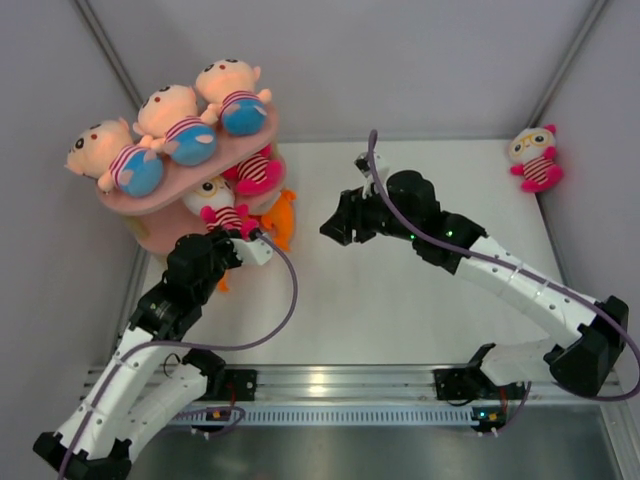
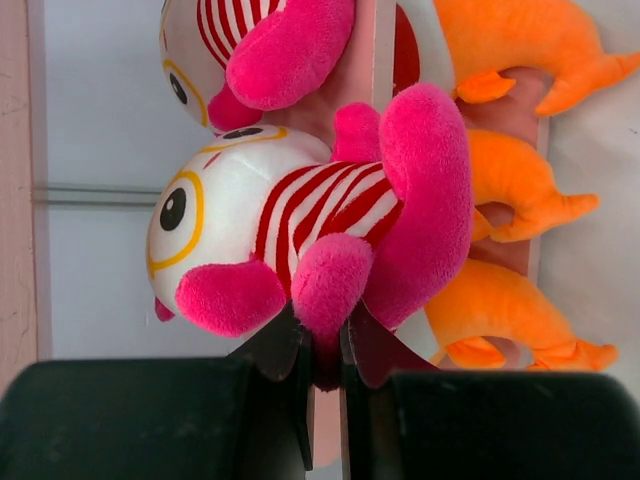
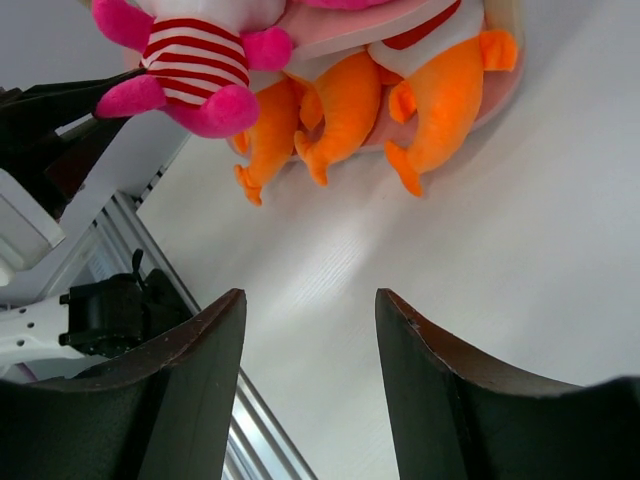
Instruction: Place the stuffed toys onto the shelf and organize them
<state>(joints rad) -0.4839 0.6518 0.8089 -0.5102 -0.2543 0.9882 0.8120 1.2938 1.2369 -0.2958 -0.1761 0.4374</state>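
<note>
I should release the striped toy from my left gripper under the top board, next to the other white striped toy (image 1: 213, 194) (image 2: 290, 170) there.
The pink shelf (image 1: 160, 197) stands at the left, with three peach-headed boy toys (image 1: 172, 125) lying in a row on its top board. My left gripper (image 1: 243, 228) (image 2: 325, 335) is shut on a pink limb of a white, yellow-glasses striped toy (image 2: 250, 220) (image 1: 215, 200), held at the edge of the lower tier. A second white striped toy (image 1: 258, 172) (image 2: 250, 40) rests just behind it under the top board. Another one (image 1: 537, 157) lies alone at the far right of the table. My right gripper (image 1: 335, 225) (image 3: 310, 300) hovers open and empty mid-table, facing the shelf.
Orange plush animals (image 1: 283, 215) (image 2: 510, 190) (image 3: 330, 110) crowd the shelf's bottom level on the side facing the table's middle. Grey enclosure walls close in the back and sides. An aluminium rail (image 1: 330, 385) runs along the near edge by the arm bases.
</note>
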